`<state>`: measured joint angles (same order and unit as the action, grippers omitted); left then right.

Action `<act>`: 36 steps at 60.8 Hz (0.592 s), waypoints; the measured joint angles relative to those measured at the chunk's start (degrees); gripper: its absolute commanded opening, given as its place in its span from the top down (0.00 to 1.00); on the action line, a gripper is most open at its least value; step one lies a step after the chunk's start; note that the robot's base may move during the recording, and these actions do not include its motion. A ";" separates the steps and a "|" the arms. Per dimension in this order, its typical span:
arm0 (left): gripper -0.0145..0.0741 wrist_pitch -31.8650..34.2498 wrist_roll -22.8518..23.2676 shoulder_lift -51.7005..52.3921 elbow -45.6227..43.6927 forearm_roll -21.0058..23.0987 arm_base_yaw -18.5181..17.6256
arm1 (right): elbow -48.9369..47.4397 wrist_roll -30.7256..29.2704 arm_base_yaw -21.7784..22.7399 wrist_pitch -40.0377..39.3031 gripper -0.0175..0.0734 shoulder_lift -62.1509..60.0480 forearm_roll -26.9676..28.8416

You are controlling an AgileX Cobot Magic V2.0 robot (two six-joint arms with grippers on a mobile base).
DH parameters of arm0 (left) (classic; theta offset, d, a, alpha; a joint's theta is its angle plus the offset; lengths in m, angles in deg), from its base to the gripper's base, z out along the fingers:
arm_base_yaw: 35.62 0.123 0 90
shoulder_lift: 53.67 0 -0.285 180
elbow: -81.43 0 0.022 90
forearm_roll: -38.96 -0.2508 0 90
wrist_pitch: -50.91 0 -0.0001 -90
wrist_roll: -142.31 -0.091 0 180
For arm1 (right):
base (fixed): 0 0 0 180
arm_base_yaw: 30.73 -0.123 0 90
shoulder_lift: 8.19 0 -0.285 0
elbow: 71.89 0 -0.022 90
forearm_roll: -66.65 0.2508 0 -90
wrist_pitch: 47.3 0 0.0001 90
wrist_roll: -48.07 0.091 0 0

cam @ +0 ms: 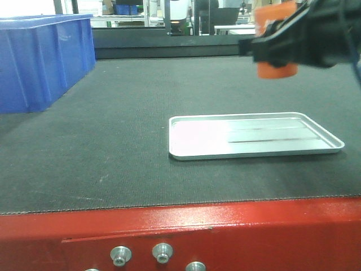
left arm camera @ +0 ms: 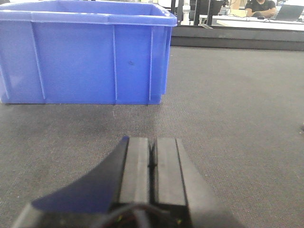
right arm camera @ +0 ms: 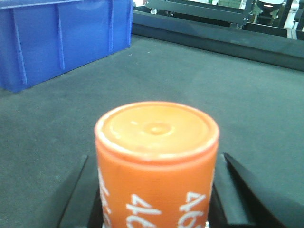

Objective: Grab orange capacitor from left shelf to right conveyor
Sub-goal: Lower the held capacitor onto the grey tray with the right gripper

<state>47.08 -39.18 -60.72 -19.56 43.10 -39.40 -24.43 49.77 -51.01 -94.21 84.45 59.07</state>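
Observation:
The orange capacitor, held above the conveyor now, will go down from my right gripper onto the silver tray, midway (cam: 262, 143) along its front long edge.
My right gripper (cam: 276, 48) is shut on the orange capacitor (cam: 276, 69) and holds it in the air above the right conveyor (cam: 113, 141), over the far side of the silver tray. In the right wrist view the capacitor (right arm camera: 156, 156) fills the middle, flat top up, white numerals on its side, with the black fingers (right arm camera: 228, 190) on both sides. My left gripper (left arm camera: 153, 156) is shut and empty, low over the belt (left arm camera: 228, 109), in front of the blue bin. The left shelf is out of view.
A shallow silver tray (cam: 254, 148) lies on the belt at right. A large blue plastic bin (cam: 39, 56) stands at the far left; it also shows in the left wrist view (left arm camera: 85, 61) and in the right wrist view (right arm camera: 61, 38). The conveyor's red front edge (cam: 225, 231) carries silver bolts.

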 measured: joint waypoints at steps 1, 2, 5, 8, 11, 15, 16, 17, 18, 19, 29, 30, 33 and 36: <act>0.98 0.00 0.00 0.00 0.00 0.00 0.00 | 0.00 0.00 0.00 -0.55 0.66 0.88 0.00; 0.98 0.00 0.00 0.00 0.00 0.00 0.00 | 0.00 0.00 0.00 -1.35 0.66 1.46 0.00; 0.98 0.00 0.00 0.00 0.00 0.00 0.00 | 0.00 0.00 0.00 -3.11 0.66 3.68 0.00; 0.98 0.00 0.00 0.00 0.00 0.00 0.00 | -0.09 0.00 0.00 -4.96 0.66 5.53 0.00; 0.98 0.00 0.00 0.00 0.00 0.00 0.00 | -0.13 0.00 0.26 -6.63 0.66 7.37 -0.10; 0.98 0.00 0.00 0.00 0.00 0.00 0.00 | -0.22 0.00 1.27 -9.70 0.66 10.55 -0.12; 0.98 0.00 0.00 0.00 0.00 0.00 0.00 | -0.22 0.00 1.50 -10.23 0.66 11.08 -0.22; 0.98 0.00 0.00 0.00 0.00 0.00 0.00 | -0.22 0.00 1.83 -11.01 0.66 11.86 -0.22; 0.98 0.00 0.00 0.00 0.00 0.00 0.00 | -0.22 0.00 2.04 -11.52 0.66 12.37 -0.22; 0.98 0.00 0.00 0.00 0.00 0.00 0.00 | -0.22 0.00 2.40 -12.02 0.66 12.84 -0.22; 0.98 0.00 0.00 0.00 0.00 0.00 0.00 | -0.48 0.00 3.73 -16.28 0.66 17.39 -0.22; 0.98 0.00 0.00 0.00 0.00 0.00 0.00 | -0.48 0.00 3.73 -16.30 0.66 17.62 -0.22; 0.98 0.00 0.00 0.00 0.00 0.00 0.00 | -0.70 0.00 3.73 -16.67 0.66 18.39 -0.75; 0.98 0.00 0.00 0.00 0.00 0.00 0.00 | -0.70 0.13 3.73 -17.09 0.66 19.05 -1.33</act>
<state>47.08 -39.18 -60.72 -19.56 43.10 -39.40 -25.14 49.90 -47.28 -111.30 103.50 57.74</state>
